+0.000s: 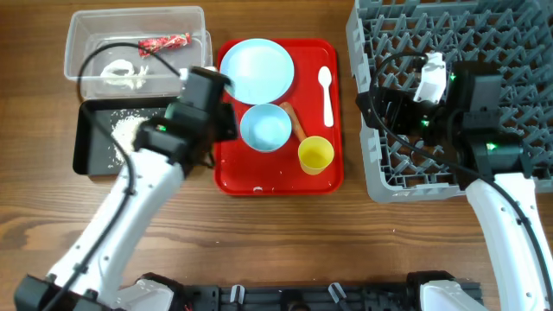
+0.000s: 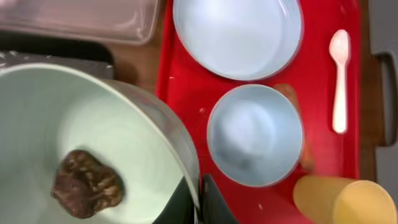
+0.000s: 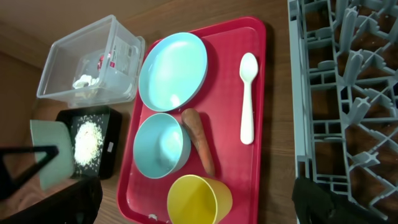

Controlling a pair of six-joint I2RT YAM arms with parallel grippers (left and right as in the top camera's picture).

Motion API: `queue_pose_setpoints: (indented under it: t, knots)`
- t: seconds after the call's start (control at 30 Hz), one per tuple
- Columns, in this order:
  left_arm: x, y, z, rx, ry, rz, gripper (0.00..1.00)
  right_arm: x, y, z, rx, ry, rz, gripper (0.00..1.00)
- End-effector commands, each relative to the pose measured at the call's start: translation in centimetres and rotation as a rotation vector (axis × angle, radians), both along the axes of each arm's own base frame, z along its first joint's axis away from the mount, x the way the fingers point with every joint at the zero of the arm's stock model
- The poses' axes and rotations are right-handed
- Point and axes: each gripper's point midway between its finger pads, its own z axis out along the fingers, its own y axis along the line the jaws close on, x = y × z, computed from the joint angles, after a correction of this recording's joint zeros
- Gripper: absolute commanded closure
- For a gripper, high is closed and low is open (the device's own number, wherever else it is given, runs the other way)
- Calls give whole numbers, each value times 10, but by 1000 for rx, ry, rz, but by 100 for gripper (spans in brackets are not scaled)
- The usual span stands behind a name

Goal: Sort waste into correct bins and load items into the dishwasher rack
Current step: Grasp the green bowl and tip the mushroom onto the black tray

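Observation:
The pale green bowl will go down from my left gripper on the red tray's near corner (image 1: 244, 169) (image 2: 216, 202), next to the second bowl.
My left gripper (image 2: 199, 202) is shut on the rim of a pale bowl (image 2: 81, 124) holding the small brown lump (image 2: 86, 183), beside the black bin (image 1: 91, 147), which has rice (image 1: 127, 130) in it. In the overhead view the arm (image 1: 203, 108) hides that bowl. The clear bin (image 1: 136, 26) holds the red wrapper (image 1: 164, 42) and white scrap (image 1: 121, 73). The plate (image 1: 257, 69), second bowl (image 1: 264, 127), carrot stick (image 1: 295, 119), yellow cup (image 1: 315, 155) and spoon (image 1: 327, 93) lie on the red tray. My right gripper (image 3: 199, 205) is open and empty over the rack's (image 1: 518, 43) left edge.
The red tray (image 1: 276, 180) sits between the bins and the grey rack. The two bins stand one behind the other at the far left. Bare wooden table lies along the front, crossed by both arms.

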Motion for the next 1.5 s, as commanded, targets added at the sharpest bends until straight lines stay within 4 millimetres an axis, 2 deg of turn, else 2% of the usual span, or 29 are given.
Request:
queue_pose_setpoints:
  t: [0.0,0.13,0.27,0.37,0.43,0.53,0.63,0.73,0.8,0.83,0.9,0.97,1.07,1.1,1.13,1.2,1.3,1.43,1.47]
  knots:
    - [17,45,-14,-136,66,45,96,3,0,2,7,3,-15,1]
    - [29,81,-28,-427,107,11,96,2,0,2,7,7,-16,1]
    - [37,103,-38,-744,106,-21,96,2,0,1,4,6,-13,1]
    - [38,115,-24,-1081,51,-65,96,2,0,1,2,6,-12,1]
    - [37,126,-10,-1223,2,-77,96,2,-1,0,-4,7,-19,0]
    - [32,145,14,-1353,-84,-95,96,2,-2,0,-6,11,-21,1]
    - [30,157,15,-1360,-107,-70,96,2,-2,0,-6,11,-21,1]
    - [30,157,15,-1362,-104,-69,96,2,-2,0,-6,10,-21,1]
    - [31,137,12,-1302,-67,-101,96,3,-2,0,-6,7,-21,1]
    - [30,119,4,-1224,-23,-123,96,3,-2,0,-6,8,-21,1]
    - [26,66,-12,-1002,98,-196,96,3,-2,0,-6,8,-21,1]
    - [16,23,-24,-786,167,-273,96,3,-2,1,-4,5,-23,1]
    - [-10,-21,-56,-445,302,-308,96,4,-2,2,-3,1,-23,1]
    - [-18,-28,-66,-360,341,-294,96,4,-2,2,-3,0,-23,1]
    - [-33,-39,-81,-204,387,-296,96,4,-2,2,3,3,-29,1]
    - [-48,-53,-99,69,383,-264,96,5,-1,2,14,8,-39,1]
    - [-49,-67,-113,275,298,-214,96,4,-1,2,14,10,-39,1]
    - [-62,-87,-131,315,314,-245,96,2,-2,0,12,25,-38,1]
    - [-63,-88,-131,314,315,-251,89,2,-2,0,12,24,-39,1]
